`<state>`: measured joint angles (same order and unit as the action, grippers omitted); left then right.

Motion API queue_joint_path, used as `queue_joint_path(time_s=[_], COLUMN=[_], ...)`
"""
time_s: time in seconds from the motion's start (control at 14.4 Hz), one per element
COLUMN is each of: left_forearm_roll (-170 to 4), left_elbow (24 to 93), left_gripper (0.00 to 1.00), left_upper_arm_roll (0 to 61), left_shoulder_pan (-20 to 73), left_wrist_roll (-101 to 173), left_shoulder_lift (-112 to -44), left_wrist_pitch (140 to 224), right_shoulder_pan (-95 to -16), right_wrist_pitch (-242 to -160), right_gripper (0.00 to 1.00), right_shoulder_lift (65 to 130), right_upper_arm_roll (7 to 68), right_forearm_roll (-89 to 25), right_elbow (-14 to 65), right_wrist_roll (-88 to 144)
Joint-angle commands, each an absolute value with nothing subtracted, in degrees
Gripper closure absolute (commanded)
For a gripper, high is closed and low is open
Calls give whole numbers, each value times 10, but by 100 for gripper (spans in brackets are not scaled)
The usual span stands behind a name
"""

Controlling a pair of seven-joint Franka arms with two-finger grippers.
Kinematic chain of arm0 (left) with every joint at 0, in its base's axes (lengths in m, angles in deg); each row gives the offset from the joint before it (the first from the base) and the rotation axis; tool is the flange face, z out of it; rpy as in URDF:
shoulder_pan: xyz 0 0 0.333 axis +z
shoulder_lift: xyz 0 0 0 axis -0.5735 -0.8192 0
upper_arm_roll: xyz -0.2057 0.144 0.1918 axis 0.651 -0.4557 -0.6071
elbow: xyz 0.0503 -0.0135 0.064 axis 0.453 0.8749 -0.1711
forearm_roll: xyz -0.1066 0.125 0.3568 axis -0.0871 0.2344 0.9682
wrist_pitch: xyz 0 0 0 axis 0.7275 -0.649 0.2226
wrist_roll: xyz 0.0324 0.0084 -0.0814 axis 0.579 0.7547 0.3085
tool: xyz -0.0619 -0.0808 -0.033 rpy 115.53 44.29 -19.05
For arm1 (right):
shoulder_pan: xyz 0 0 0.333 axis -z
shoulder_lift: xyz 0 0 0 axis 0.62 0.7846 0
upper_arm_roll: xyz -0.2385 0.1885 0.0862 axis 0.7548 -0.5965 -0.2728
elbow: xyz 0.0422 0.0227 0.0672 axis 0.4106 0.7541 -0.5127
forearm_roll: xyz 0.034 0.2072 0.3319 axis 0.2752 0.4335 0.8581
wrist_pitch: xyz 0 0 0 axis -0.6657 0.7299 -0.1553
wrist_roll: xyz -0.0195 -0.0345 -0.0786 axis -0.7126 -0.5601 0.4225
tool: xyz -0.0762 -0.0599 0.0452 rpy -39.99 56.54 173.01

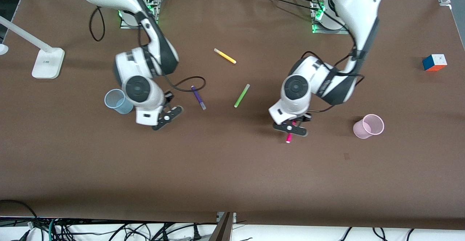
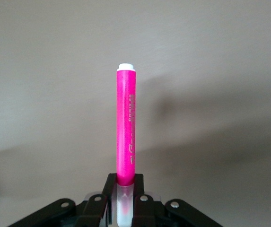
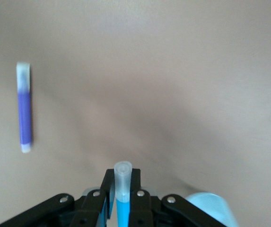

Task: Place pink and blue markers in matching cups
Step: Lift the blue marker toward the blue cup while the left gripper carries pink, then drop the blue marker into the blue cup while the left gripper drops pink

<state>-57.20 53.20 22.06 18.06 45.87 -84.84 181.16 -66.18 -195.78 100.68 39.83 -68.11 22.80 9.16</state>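
Note:
Next, my left gripper releases the pink marker inside the pale pink cup point(image 1: 369, 124), so that it is left leaning there against the rim of the cup.
My left gripper point(image 1: 290, 128) is shut on the pink marker point(image 1: 288, 138), up over the table toward the left arm's end, beside the pale pink cup point(image 1: 368, 126). In the left wrist view the pink marker point(image 2: 126, 127) sticks out from between the fingers, white tip outward, held at its clear cap end. My right gripper point(image 1: 165, 118) is up over the table beside the pale blue cup point(image 1: 118, 101). It is shut on the blue marker point(image 3: 122, 205), pale cap outward. The blue marker is hidden in the front view. The blue cup's lower side point(image 3: 211, 208) shows in the right wrist view.
A purple pen point(image 1: 198, 97), a green pen point(image 1: 242, 95) and a yellow pen point(image 1: 225, 56) lie mid-table between the arms. A colour cube point(image 1: 434, 62) sits at the left arm's end. A white lamp base point(image 1: 47, 63) stands at the right arm's end.

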Motion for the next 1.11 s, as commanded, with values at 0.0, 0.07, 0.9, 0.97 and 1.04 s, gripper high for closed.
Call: queue_joint_path(time_s=[0.0, 0.07, 0.9, 0.97, 1.04], left_forearm_roll=[-561, -560, -240, -239, -239], left_elbow=[515, 490, 466, 466, 468], left_gripper=[98, 99, 95, 95, 95], left_upper_arm_roll=[223, 223, 219, 219, 219], left_shoulder_pan=[220, 237, 311, 313, 314], left_wrist_roll=[335, 293, 20, 20, 20], left_shoulder_lift=[-819, -820, -872, -882, -893], left_wrist_pitch=[1709, 1654, 1465, 1466, 1466], right_shoulder_pan=[-599, -576, -432, -431, -430], right_wrist_pitch=[-1923, -1914, -1875, -1876, -1877], right_gripper=[100, 100, 100, 100, 100], right_shoulder_lift=[966, 959, 950, 950, 950], right_upper_arm_roll=[401, 402, 411, 417, 424], right_forearm_roll=[-607, -582, -384, -374, -371], right_elbow=[244, 245, 321, 331, 338], right_wrist_roll=[-106, -174, -696, -713, -730])
